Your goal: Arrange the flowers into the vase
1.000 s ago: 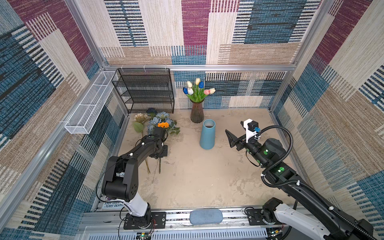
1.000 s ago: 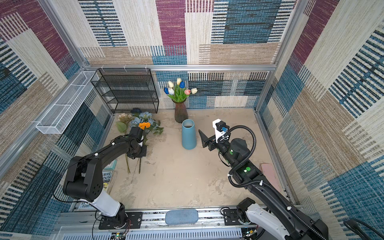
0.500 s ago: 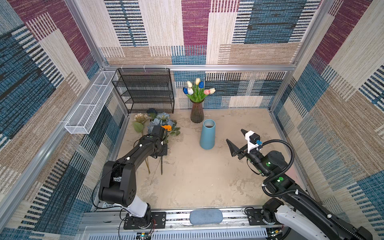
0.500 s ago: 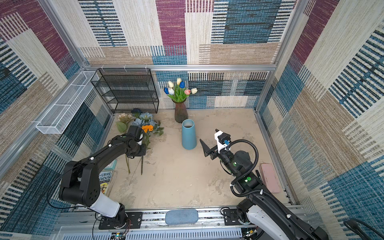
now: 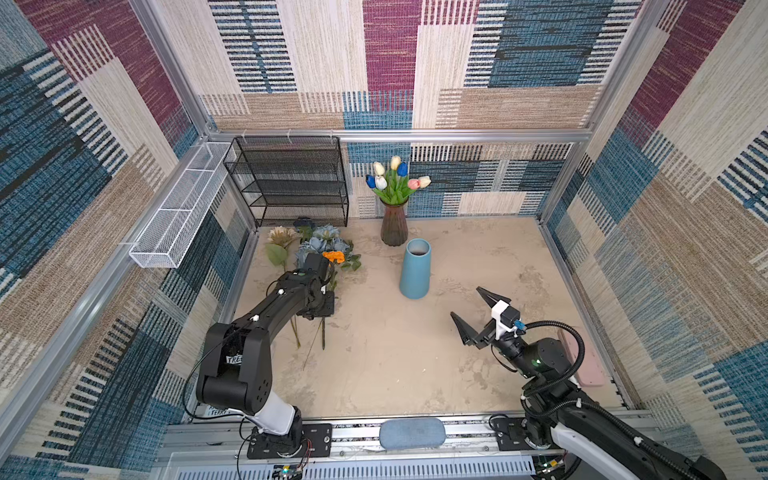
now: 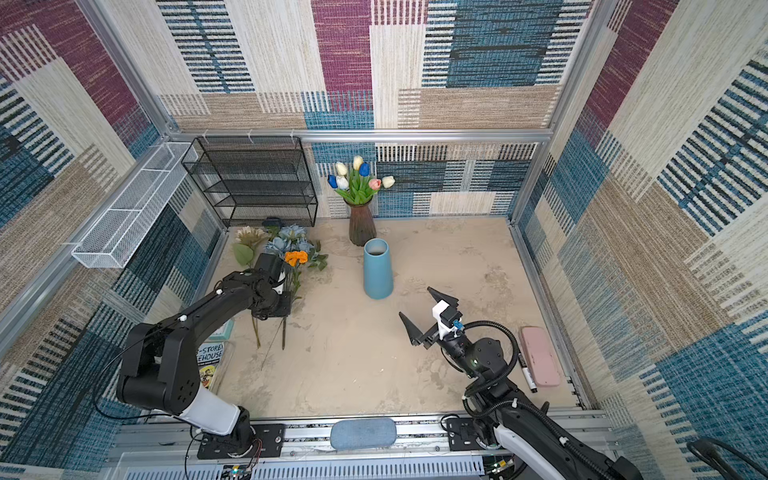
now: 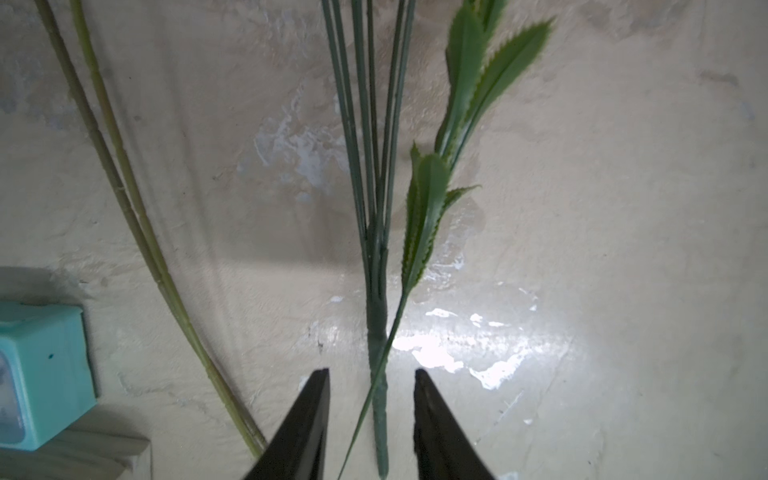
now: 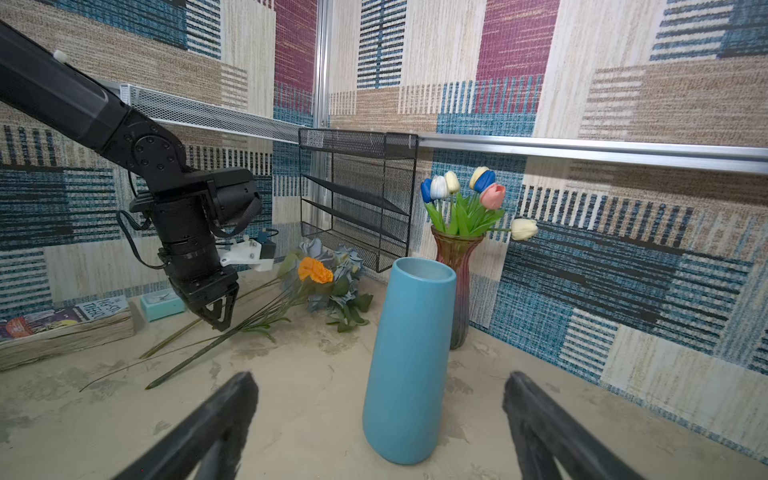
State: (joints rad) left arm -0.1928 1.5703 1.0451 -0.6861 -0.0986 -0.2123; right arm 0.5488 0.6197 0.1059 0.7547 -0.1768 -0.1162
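Observation:
The orange bloom's thin stalk crosses the dusty-blue bunch's dark green flower stem, so next my left gripper takes the thin stalk alone [image 7: 398, 312] below its leaves first.
Loose flowers lie on the table at the left: an orange bloom [image 5: 334, 256], a dusty-blue bunch [image 5: 322, 245] and a beige bloom [image 5: 282, 235], their stems running toward the front. My left gripper [image 7: 371, 372] points down over them, open. The dark green stem [image 7: 380, 407] and a thin leaf stalk pass between its jaws with gaps on both sides. An empty light-blue vase [image 5: 414, 270] stands upright mid-table. Behind it, tulips [image 5: 395, 178] fill a brown glass vase [image 5: 394, 224]. My right gripper [image 5: 465, 302] hovers wide open and empty, in front of and to the right of the blue vase [image 8: 409, 357].
A black mesh shelf [image 5: 291, 183] stands at the back left and a white wire basket [image 5: 178, 216] hangs on the left wall. Books [image 6: 210, 361] and a teal clock [image 7: 41, 374] lie by the left wall. At the right edge are a pink case [image 6: 540, 355] and a marker [image 6: 528, 374].
My left gripper's jaws have parted off the stems, which now lie loose on the table. The right arm has drawn back toward the front, away from the blue vase.

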